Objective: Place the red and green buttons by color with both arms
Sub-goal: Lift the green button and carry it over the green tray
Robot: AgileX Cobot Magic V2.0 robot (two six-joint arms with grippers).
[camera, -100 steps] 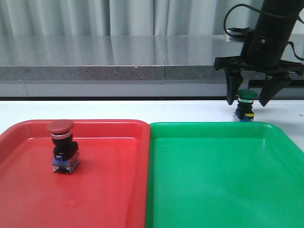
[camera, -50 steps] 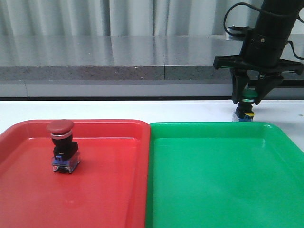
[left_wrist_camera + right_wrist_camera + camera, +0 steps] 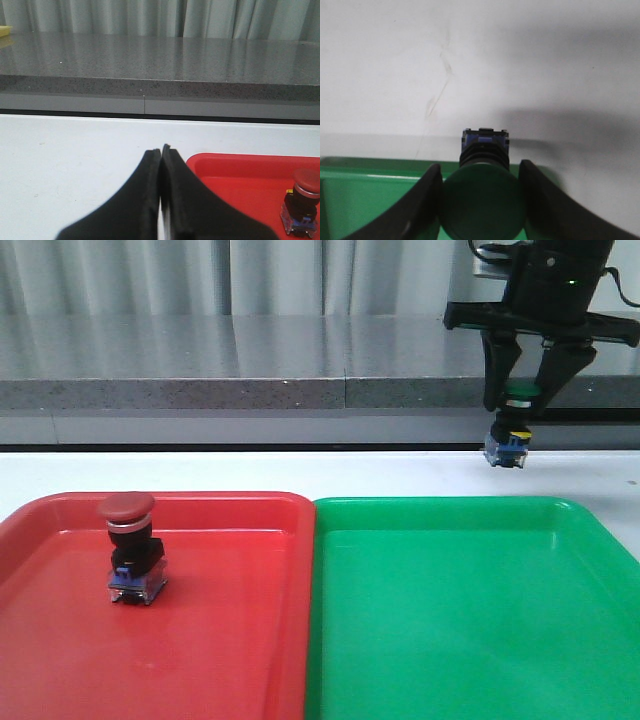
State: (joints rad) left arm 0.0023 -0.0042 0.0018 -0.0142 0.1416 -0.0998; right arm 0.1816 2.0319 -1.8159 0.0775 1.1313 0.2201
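Next, I set the green button down with my right gripper on the far part of the green tray's bottom [image 3: 416,570], toward the red tray.
The red button [image 3: 131,552] stands upright in the left part of the red tray [image 3: 230,640]; the left wrist view shows the same red button [image 3: 303,201] at its edge. My left gripper [image 3: 160,150] is shut and empty, over white table beside the red tray's [image 3: 235,175] corner. The green button [image 3: 513,426] hangs in the air behind the green tray [image 3: 470,640], with my right gripper [image 3: 520,398] shut on its cap. In the right wrist view the green button [image 3: 482,200] fills the gap between both fingers, its blue base pointing down at the table.
Red and green trays lie side by side at the front of the white table [image 3: 250,470]. A grey stone ledge [image 3: 220,390] and curtains run along the back. The green tray's far rim [image 3: 375,167] lies just under the held button.
My right gripper closed on the green button's cap and lifted it off the table; it now hangs well above the surface. The red button and trays have not moved.
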